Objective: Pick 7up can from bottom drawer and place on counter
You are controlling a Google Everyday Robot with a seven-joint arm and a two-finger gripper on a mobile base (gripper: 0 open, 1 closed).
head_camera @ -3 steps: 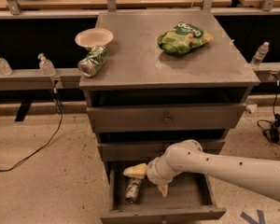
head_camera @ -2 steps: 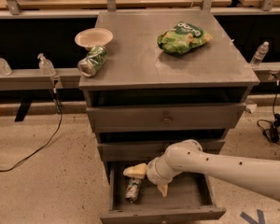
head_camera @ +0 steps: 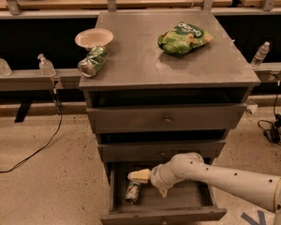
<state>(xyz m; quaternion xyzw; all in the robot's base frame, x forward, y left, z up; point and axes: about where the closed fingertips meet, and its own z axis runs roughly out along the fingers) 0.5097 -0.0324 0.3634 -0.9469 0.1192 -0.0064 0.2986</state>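
Next, I close my gripper on the back end [head_camera: 135,185] of the 7up can, the end farther from the bottom drawer's front.
The 7up can [head_camera: 132,191] lies in the left part of the open bottom drawer [head_camera: 187,205], whitish with green patches. My gripper [head_camera: 151,183] reaches into the drawer from the right on a white arm. It is open, with one cream fingertip [head_camera: 139,175] just above the can and the other to the can's right. The can is not held. The counter [head_camera: 145,55] is the grey cabinet's flat top above.
On the counter lie a dented darker green can [head_camera: 92,61], a paper bowl [head_camera: 94,37] and a green chip bag [head_camera: 183,38]. The two upper drawers [head_camera: 166,118] are slightly open. Small bottles [head_camera: 46,66] stand on a ledge behind, and cables [head_camera: 33,149] trail on the floor.
The gripper stays inside the bottom drawer next to the can, shifted only slightly. The can has not moved.
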